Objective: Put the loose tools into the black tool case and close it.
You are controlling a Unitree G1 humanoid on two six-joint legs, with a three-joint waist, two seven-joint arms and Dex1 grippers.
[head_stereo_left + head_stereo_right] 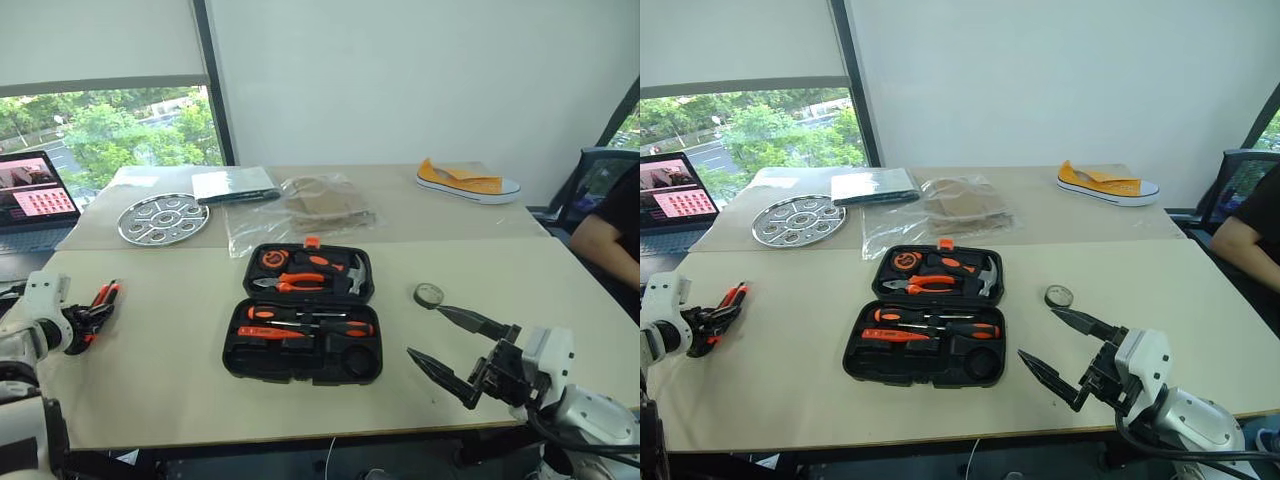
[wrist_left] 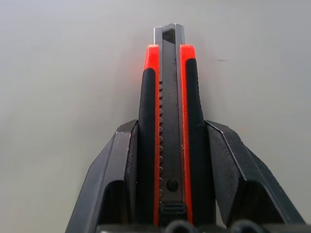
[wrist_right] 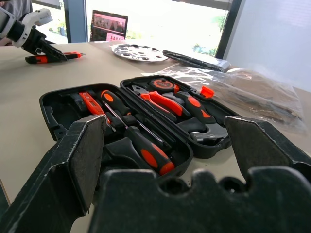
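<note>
My left gripper is to let go of the utility knife in the empty slot (image 1: 281, 359) along the near edge of the black tool case.
The black tool case (image 1: 300, 376) lies open at the table's middle. Its far half holds pliers and a hammer, its near half several orange-and-black screwdrivers (image 1: 310, 322). At the table's left edge, the red-black utility knife (image 2: 167, 121) is between the fingers of my left gripper (image 1: 92, 317), which press its sides; the knife (image 3: 53, 57) hangs just above the table. A small dark tape roll (image 1: 428, 294) lies right of the case. My right gripper (image 1: 425, 331) hovers open just in front of the roll, pointing toward the case, with nothing in it.
At the back stand a laptop (image 1: 30, 195), a round metal tray (image 1: 163, 218), a flat packet (image 1: 235, 185), a crumpled plastic bag (image 1: 315, 205) and a yellow shoe (image 1: 468, 182). A person's arm (image 1: 605, 242) rests at the right edge.
</note>
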